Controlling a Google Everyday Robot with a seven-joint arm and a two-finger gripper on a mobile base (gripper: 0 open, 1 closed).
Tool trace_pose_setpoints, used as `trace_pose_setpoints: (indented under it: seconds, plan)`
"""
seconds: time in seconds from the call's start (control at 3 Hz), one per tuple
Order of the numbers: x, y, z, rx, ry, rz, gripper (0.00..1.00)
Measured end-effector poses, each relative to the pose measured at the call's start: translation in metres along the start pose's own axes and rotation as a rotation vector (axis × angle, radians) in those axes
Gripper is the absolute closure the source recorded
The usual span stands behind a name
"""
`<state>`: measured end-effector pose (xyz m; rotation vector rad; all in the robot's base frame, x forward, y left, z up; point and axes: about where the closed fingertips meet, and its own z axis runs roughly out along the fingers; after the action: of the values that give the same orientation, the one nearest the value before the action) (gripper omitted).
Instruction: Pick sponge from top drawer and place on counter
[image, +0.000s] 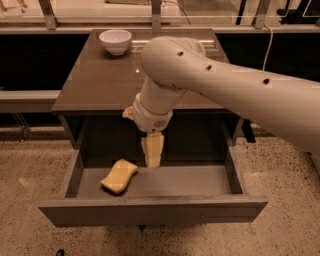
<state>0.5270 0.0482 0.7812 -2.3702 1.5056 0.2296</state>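
The robot's gripper should close on the middle of the pale-yellow sponge (119, 176) that lies in the open top drawer.
The pale-yellow sponge (119, 176) lies on the floor of the open top drawer (150, 211), in its left half. My gripper (152, 152) hangs from the white arm and points down, slightly tilted, into the drawer. It is just right of the sponge, a little behind it, and apart from it. It holds nothing that I can see. The dark brown counter (95, 75) is above the drawer, and the arm reaches across its right part.
A white bowl (115, 41) stands at the counter's back left. A low bench or shelf (25, 97) runs along the left. Speckled floor (30, 170) surrounds the cabinet. A window rail and a cable are behind the counter.
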Motion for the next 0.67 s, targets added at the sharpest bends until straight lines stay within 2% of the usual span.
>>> trace_pose_setpoints:
  seconds: [0.67]
  plan:
    - [-0.0006, -0.0014, 0.0051, 0.003, 0.002, -0.024, 0.00]
